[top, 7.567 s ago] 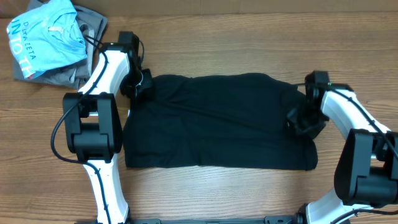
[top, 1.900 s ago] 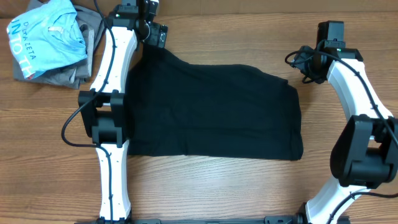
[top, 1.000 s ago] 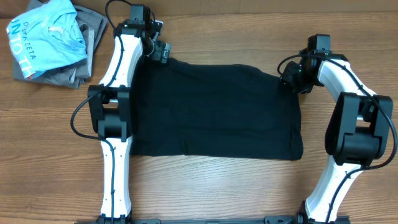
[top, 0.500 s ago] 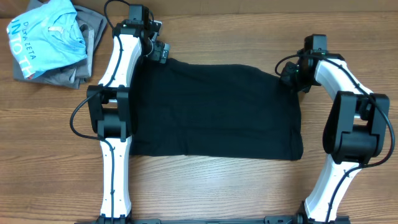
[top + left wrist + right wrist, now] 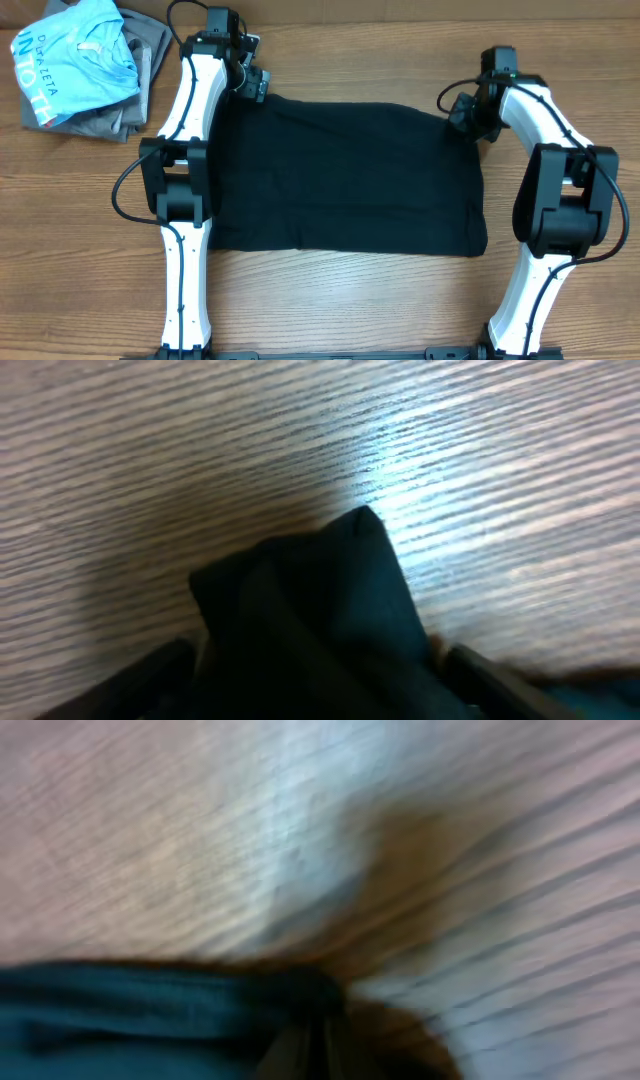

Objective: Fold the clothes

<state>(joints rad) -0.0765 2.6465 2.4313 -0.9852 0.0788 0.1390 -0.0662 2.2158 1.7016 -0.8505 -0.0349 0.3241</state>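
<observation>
My left gripper is open loosely around the clothes' corner, so next I back off and pinch the cloth (image 5: 310, 660) behind that corner before I fold toward me.
The clothes (image 5: 340, 180), one plain black garment, lie spread flat in a rough rectangle across the middle of the table. My left gripper (image 5: 256, 86) is at the garment's far left corner. In the left wrist view its two fingers stand wide apart, and the corner of the clothes (image 5: 320, 600) lies between them. My right gripper (image 5: 460, 112) is at the far right corner. The right wrist view is blurred. There the right gripper (image 5: 320, 1045) has its fingers together, pinching the edge of the clothes (image 5: 150, 1010).
A light blue shirt with white lettering (image 5: 75, 55) lies on a pile of grey garments (image 5: 112, 125) at the far left corner. Bare wooden table (image 5: 330, 300) surrounds the black garment. The arm bases stand at the near edge.
My right gripper has shut on the far right corner and shifted slightly toward the far edge. The left jaws have opened wider around the far left corner. The garment has moved toward the far edge.
</observation>
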